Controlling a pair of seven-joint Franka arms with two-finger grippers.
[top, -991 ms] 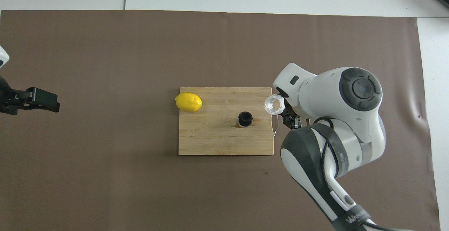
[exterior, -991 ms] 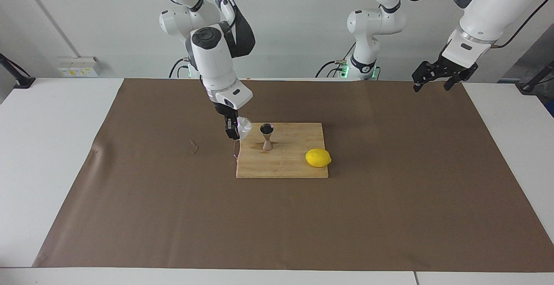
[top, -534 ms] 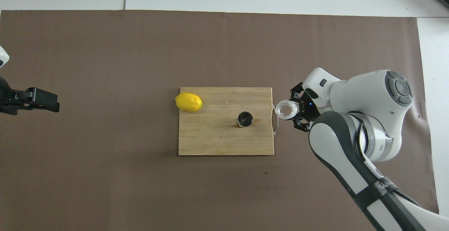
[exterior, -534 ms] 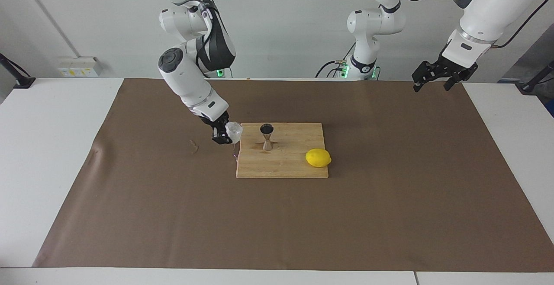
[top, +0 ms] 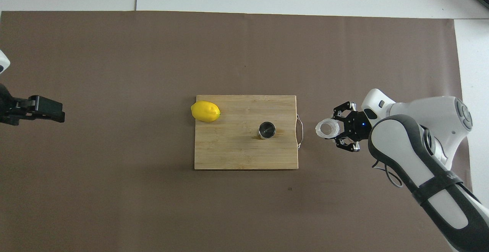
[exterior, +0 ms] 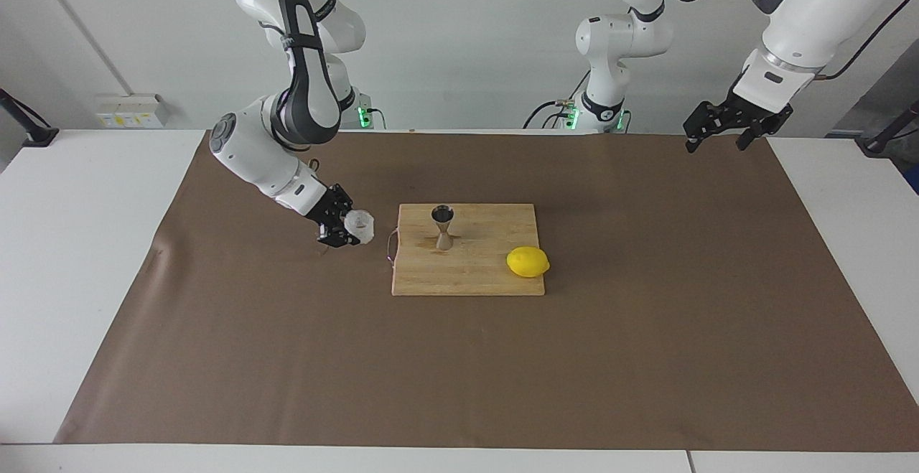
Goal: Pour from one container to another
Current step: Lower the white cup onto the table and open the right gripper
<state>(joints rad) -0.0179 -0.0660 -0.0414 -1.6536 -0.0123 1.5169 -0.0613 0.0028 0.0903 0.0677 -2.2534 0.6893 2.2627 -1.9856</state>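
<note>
The cup will go down on the brown mat [top: 367,134] under the black base of my right gripper, where I will set it farther from the board's handle.
My right gripper [exterior: 350,230] [top: 333,129] is shut on the small whitish translucent cup [exterior: 360,226] [top: 327,128]. It holds the cup low over the brown mat, mouth up, beside the wooden board [exterior: 488,275] [top: 233,152] on the right arm's end. I cannot tell whether the cup touches the mat. The steel hourglass jigger [exterior: 443,226] [top: 267,130] stands upright on the board, apart from the cup. My left gripper [exterior: 715,144] [top: 49,110] waits open and empty in the air over the mat's edge at the left arm's end.
A yellow lemon [exterior: 528,262] [top: 205,111] lies on the board's corner toward the left arm's end. The board's thin metal handle [exterior: 390,247] [top: 300,131] sticks out toward the cup. The brown mat [exterior: 646,329] covers most of the white table.
My right arm has swung the cup away from the board's edge near the jigger, out and down over the mat toward its own end. The left arm has not moved.
</note>
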